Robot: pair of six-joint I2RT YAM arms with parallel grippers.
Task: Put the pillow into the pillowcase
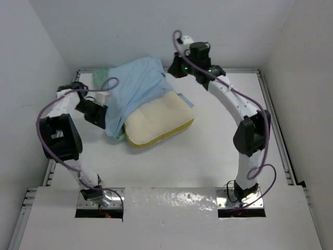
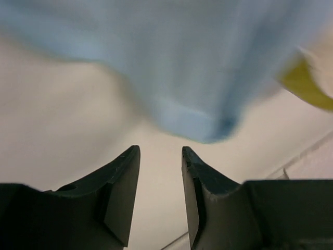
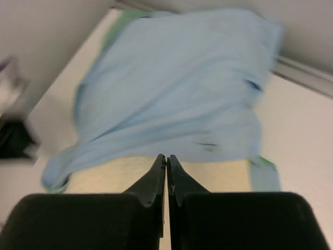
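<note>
The cream pillow's near half is still outside the pillowcase, so next I take the pillowcase's green edge (image 1: 119, 136) beside the pillow's corner with my left gripper before lifting both.
The cream pillow (image 1: 158, 121) with its yellow edge band lies at the table's middle. The light blue pillowcase (image 1: 132, 88) is draped over its far left half; the near right half is bare. My left gripper (image 1: 105, 121) is at the pillowcase's left near edge. In the left wrist view it (image 2: 161, 153) is open and empty, the blue cloth (image 2: 197, 67) hanging just beyond the tips. My right gripper (image 1: 171, 69) is above the pillowcase's far right corner. In the right wrist view it (image 3: 166, 158) is shut on nothing, above the cloth (image 3: 171, 88) and the pillow (image 3: 114, 174).
A mint green bit of the pillowcase (image 1: 101, 76) pokes out at the far left, and a blue corner (image 1: 185, 99) at the pillow's right. Metal rails (image 1: 273, 120) border the white table, with walls close behind and at both sides.
</note>
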